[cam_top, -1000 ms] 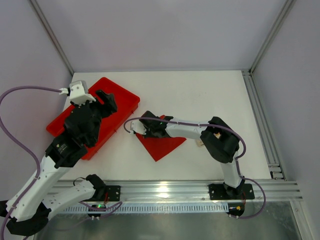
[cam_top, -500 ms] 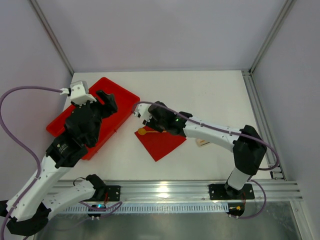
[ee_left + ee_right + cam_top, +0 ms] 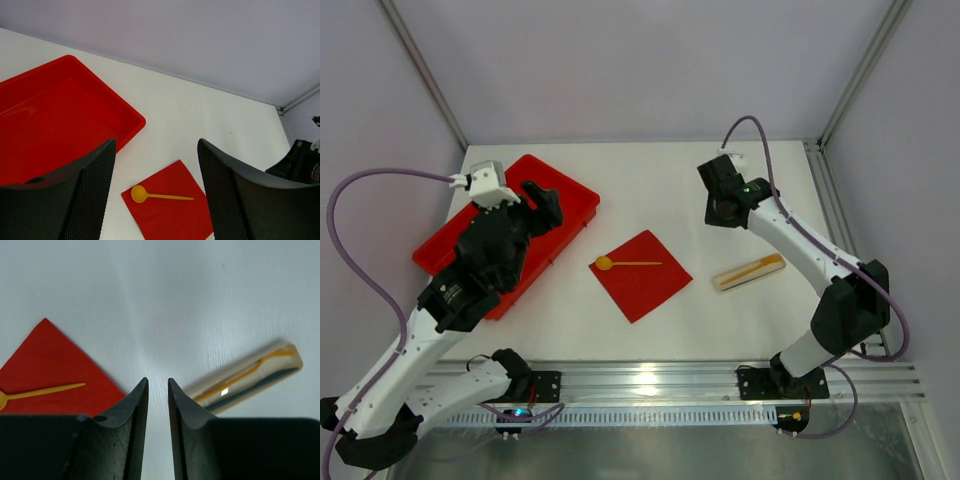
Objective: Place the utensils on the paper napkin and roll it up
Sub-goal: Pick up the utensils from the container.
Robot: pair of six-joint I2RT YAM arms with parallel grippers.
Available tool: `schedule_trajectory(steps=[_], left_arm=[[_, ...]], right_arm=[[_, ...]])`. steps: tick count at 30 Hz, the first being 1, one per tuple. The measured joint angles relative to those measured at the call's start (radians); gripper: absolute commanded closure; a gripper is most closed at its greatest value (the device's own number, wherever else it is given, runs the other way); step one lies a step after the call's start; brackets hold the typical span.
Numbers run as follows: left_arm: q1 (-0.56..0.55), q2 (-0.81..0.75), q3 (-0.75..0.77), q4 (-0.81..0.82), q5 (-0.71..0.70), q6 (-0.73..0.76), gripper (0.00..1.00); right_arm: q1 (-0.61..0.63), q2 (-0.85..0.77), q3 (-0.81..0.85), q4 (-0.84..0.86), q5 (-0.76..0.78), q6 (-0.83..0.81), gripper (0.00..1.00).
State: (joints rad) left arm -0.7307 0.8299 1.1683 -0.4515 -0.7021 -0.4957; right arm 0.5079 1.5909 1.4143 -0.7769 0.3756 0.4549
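Observation:
Next, I move my right gripper to the pale container and close it on the middle of the handle of the yellow utensil (image 3: 747,272) (image 3: 225,385), next to the blue utensil.
The red paper napkin (image 3: 642,282) lies flat as a diamond mid-table, with a yellow spoon (image 3: 625,263) across its upper part, bowl to the left. Right of it, on the bare table, lies a pale open case (image 3: 748,272) holding a yellow and a blue utensil (image 3: 250,376). My right gripper (image 3: 725,205) hangs high at the back right, away from both; its jaws (image 3: 158,381) are a narrow gap apart and hold nothing. Over the tray, my left gripper (image 3: 542,203) is wide open and empty; between its fingers I see the napkin (image 3: 170,220) and spoon (image 3: 160,196).
A large rigid red tray (image 3: 582,192) with a raised rim sits at the back left, partly under my left arm; it looks bare inside (image 3: 50,120). Metal frame rails run along the right side (image 3: 845,250) and the near edge.
My right gripper has let go of the spoon onto the napkin, then pulled up and away to the back right. The utensils in the open case, mostly hidden before, now show. The left arm barely moved.

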Motion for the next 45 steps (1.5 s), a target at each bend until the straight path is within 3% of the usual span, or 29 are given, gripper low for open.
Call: schedule_trajectory(steps=[2, 5, 8, 13, 18, 45], left_arm=[[0.0, 0.002, -0.004, 0.005, 0.015, -0.006, 0.32], [0.0, 0.004, -0.011, 0.014, 0.034, -0.019, 0.32], [0.0, 0.01, -0.014, 0.018, 0.045, -0.024, 0.32], [0.0, 0.014, -0.018, 0.032, 0.063, -0.03, 0.32], [0.0, 0.014, -0.03, 0.036, 0.076, -0.043, 0.32], [0.0, 0.015, -0.03, 0.037, 0.102, -0.047, 0.32]], right_arm=[[-0.022, -0.057, -0.055, -0.047, 0.01, 0.107, 0.74], [-0.059, -0.15, -0.125, -0.12, 0.022, 0.269, 0.56], [-0.112, -0.212, -0.186, -0.17, 0.029, 0.391, 0.57], [-0.233, -0.269, -0.346, -0.19, 0.013, 0.52, 0.67], [-0.31, -0.266, -0.48, -0.162, -0.037, 0.543, 0.7], [-0.349, -0.047, -0.483, 0.069, -0.073, 0.552, 0.71]])
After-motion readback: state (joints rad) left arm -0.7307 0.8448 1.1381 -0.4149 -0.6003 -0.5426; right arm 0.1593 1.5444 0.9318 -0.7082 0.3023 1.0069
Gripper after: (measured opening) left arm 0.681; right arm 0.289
